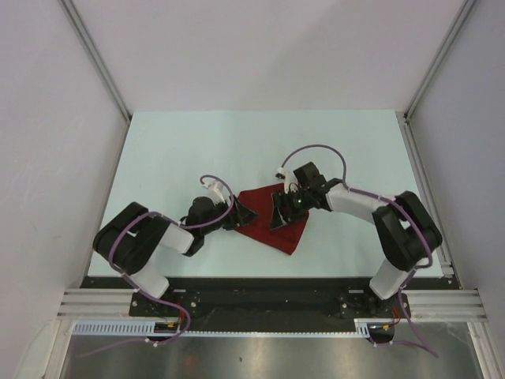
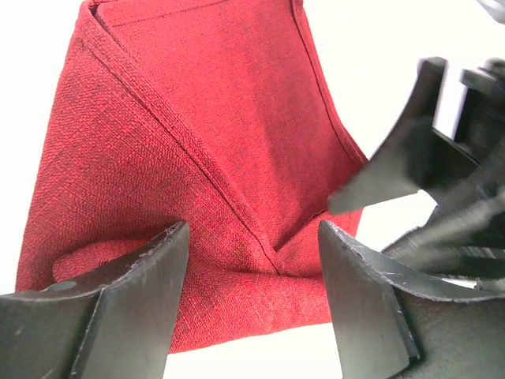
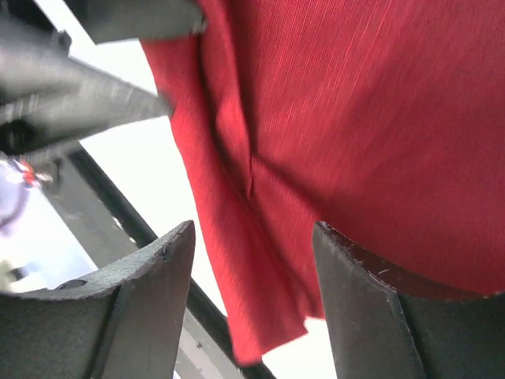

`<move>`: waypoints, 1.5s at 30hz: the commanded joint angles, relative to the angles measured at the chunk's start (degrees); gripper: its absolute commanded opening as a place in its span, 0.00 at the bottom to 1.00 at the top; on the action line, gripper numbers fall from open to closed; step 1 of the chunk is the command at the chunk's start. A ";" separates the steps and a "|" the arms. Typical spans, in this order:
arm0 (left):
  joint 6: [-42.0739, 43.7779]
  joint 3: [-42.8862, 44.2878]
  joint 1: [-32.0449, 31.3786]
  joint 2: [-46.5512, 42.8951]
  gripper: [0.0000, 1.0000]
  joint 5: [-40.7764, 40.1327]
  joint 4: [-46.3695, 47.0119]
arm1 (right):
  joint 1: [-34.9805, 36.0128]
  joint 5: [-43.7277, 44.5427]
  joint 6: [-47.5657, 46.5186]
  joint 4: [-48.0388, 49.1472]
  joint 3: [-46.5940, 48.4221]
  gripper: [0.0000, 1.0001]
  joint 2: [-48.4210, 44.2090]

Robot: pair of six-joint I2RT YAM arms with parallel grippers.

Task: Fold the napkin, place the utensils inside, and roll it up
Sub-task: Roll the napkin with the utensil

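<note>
The napkin's near fold puckers and runs crooked, so the robot's right gripper needs to take the folded piece of the napkin closer to the left gripper (image 3: pixel 188 142) and straighten that piece before rolling.
The napkin (image 1: pixel 272 223) is a dark red cloth, folded, lying on the table between the two arms. No utensils show in any view. My left gripper (image 1: pixel 239 212) is at the napkin's left edge. In the left wrist view it (image 2: pixel 252 237) stands open over a rolled-up near edge of the napkin (image 2: pixel 205 142), gripping nothing. My right gripper (image 1: pixel 282 213) sits over the napkin's middle. In the right wrist view it (image 3: pixel 252 237) is open, with the napkin (image 3: pixel 355 118) lying beyond its jaws. The two grippers' tips are close together.
The pale table (image 1: pixel 355 150) runs back to grey enclosure walls. A black rail (image 1: pixel 260 288) with both arm bases runs along the near edge. The right gripper's dark fingers (image 2: pixel 402 150) reach into the left wrist view at the right.
</note>
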 commanded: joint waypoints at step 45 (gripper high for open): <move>15.58 10.42 3.27 -19.49 0.88 -4.98 -30.98 | 2.76 2.99 -1.24 12.93 -8.24 0.00 7.24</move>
